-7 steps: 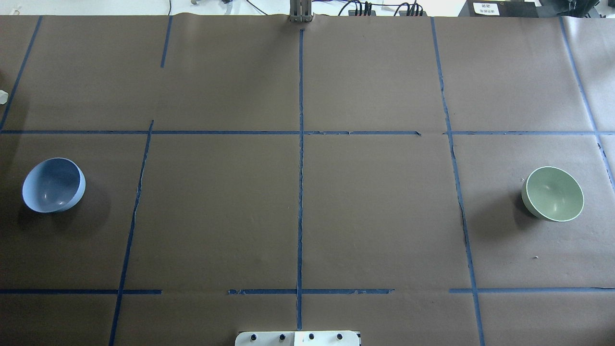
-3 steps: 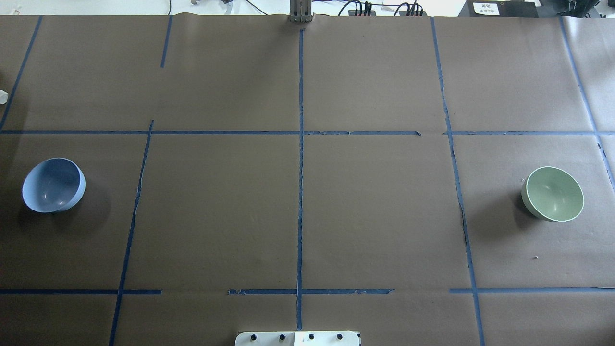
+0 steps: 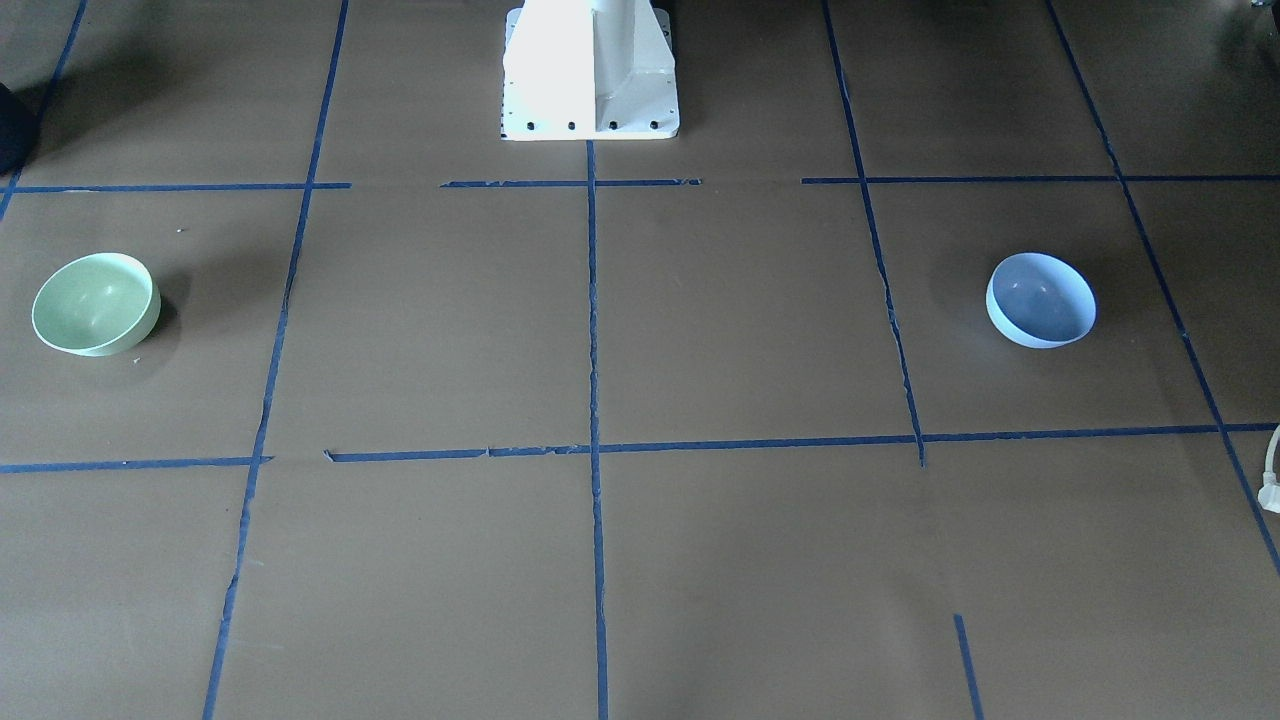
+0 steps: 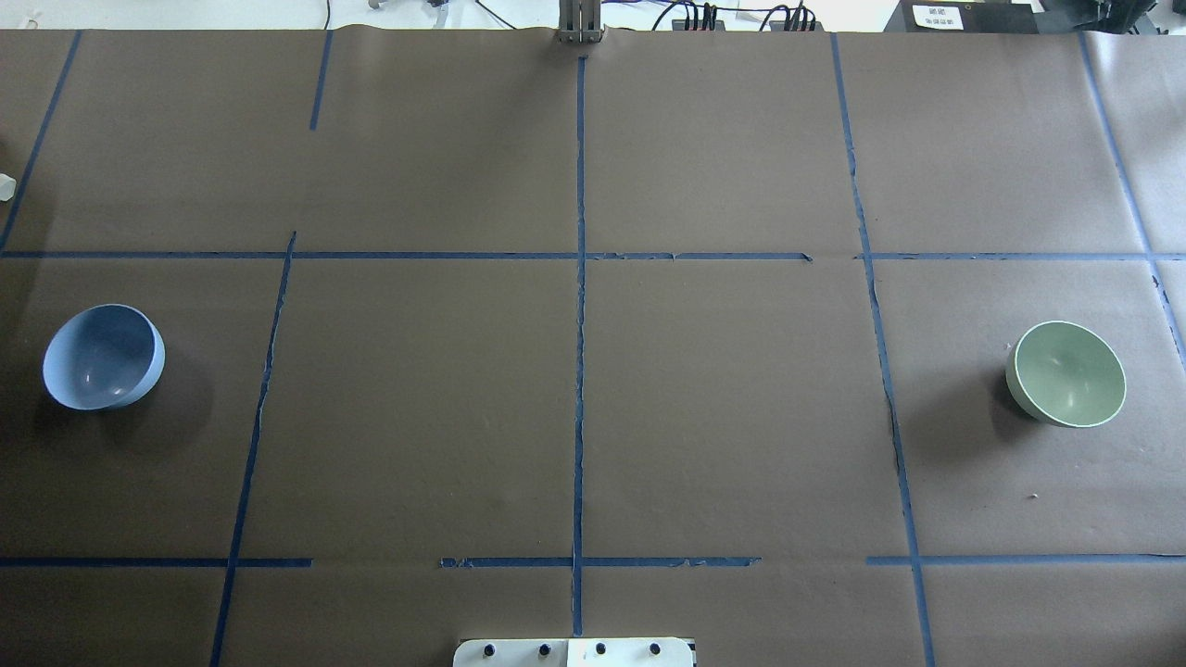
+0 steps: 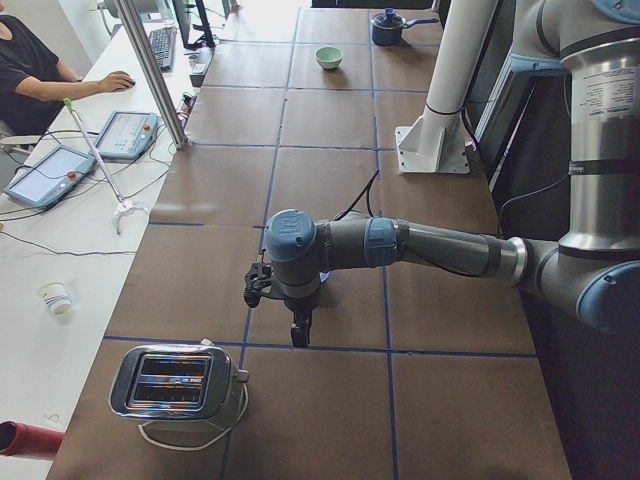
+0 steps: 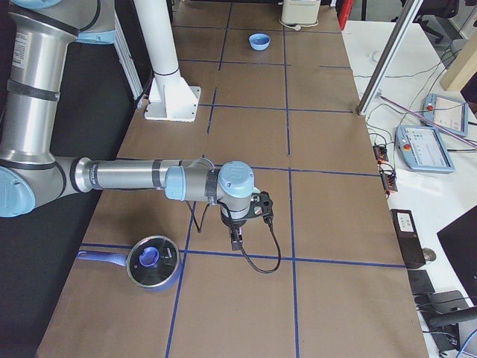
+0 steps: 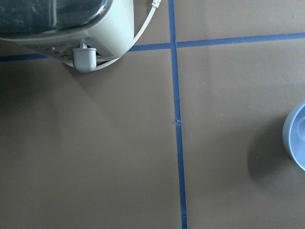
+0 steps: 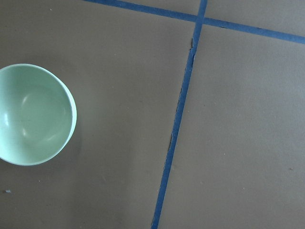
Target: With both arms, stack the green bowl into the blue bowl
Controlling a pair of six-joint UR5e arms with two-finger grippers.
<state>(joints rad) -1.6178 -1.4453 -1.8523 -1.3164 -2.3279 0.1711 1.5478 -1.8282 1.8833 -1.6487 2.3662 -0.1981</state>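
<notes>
The rim of the blue bowl (image 3: pixel 1093 299) (image 7: pixel 288 135), on the side farthest from the green bowl, will be gripped next by my left gripper.
The blue bowl (image 4: pixel 102 357) sits upright at the table's left end; it also shows in the front view (image 3: pixel 1040 300) and at the left wrist view's right edge (image 7: pixel 296 143). The green bowl (image 4: pixel 1066 373) sits upright at the right end, also in the front view (image 3: pixel 95 303) and the right wrist view (image 8: pixel 33 114). The left gripper (image 5: pixel 298 338) hangs fingers-down over the table near the blue bowl's end. The right gripper (image 6: pixel 236 242) hangs likewise near the green bowl's end. Both show only in side views, so I cannot tell whether they are open or shut.
A toaster (image 5: pixel 175 385) with a white cable stands beyond the left gripper, also in the left wrist view (image 7: pixel 66 28). A blue lidded pot (image 6: pixel 153 261) stands near the right arm. The white pedestal base (image 3: pixel 590 70) is at the robot's side. A person (image 5: pixel 40 70) sits at a side desk.
</notes>
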